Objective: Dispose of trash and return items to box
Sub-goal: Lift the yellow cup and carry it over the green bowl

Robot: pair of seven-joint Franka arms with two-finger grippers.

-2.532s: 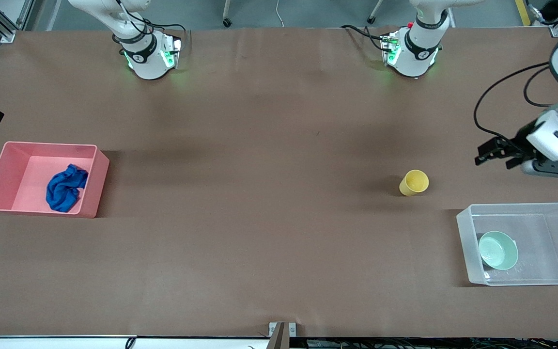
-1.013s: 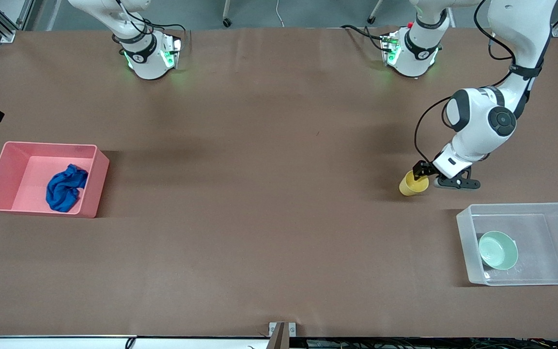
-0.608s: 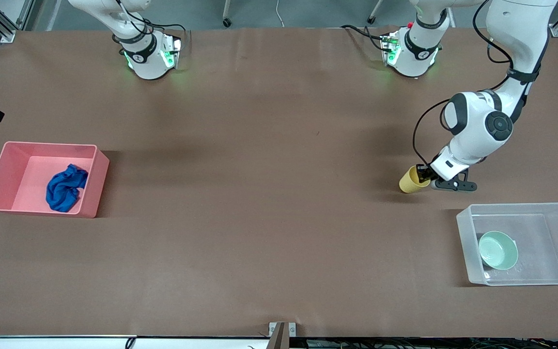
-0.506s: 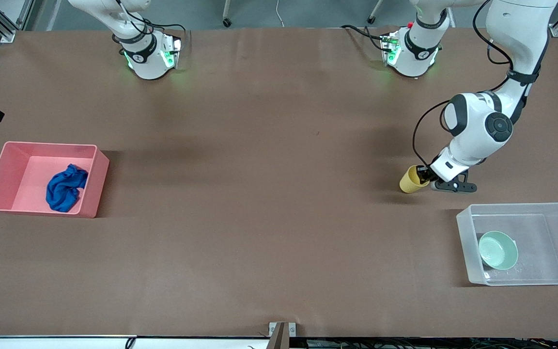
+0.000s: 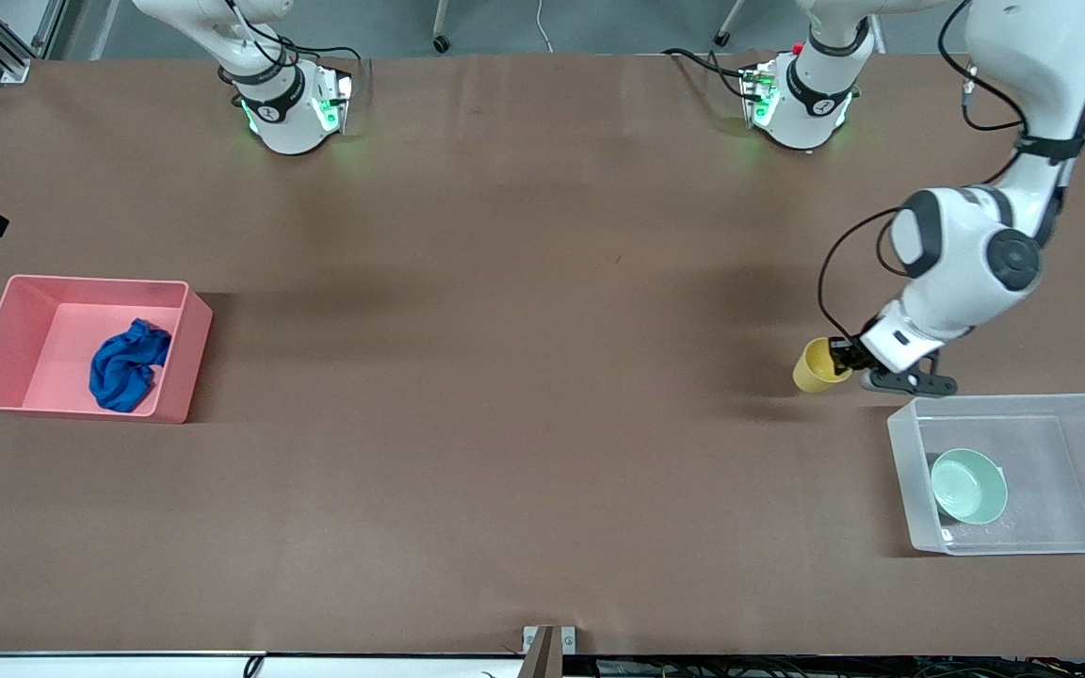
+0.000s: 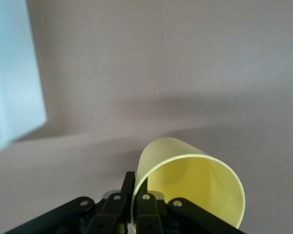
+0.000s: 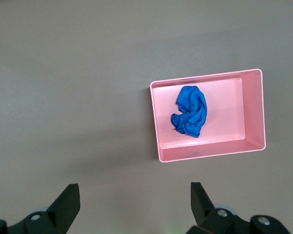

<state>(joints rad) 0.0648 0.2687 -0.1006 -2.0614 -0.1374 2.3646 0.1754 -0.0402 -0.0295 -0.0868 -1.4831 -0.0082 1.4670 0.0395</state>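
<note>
The left gripper should release the yellow cup inside the mint-green bowl point(image 5: 974, 476) in the clear box.
My left gripper point(image 5: 846, 358) is shut on the rim of the yellow cup point(image 5: 817, 367) and holds it tilted just above the table, close to the clear box point(image 5: 1013, 403). In the left wrist view one finger is inside the cup point(image 6: 195, 180) and one outside, with the gripper point(image 6: 135, 184) pinching its wall. The mint-green bowl point(image 5: 968, 486) lies in the box. The blue rag point(image 5: 128, 365) lies in the pink bin point(image 5: 186, 367). My right gripper point(image 7: 134, 189) is open and empty, high over the table beside the pink bin point(image 7: 205, 155) with the rag point(image 7: 189, 111); it is mostly out of the front view.
A corner of the clear box point(image 6: 10, 73) shows in the left wrist view. The two arm bases point(image 5: 288, 104) point(image 5: 801, 94) stand along the table's edge farthest from the front camera.
My left arm swung in to the yellow cup, shut on its rim, tipped it and carried it a little toward the clear box. The rag and bowl have not moved.
</note>
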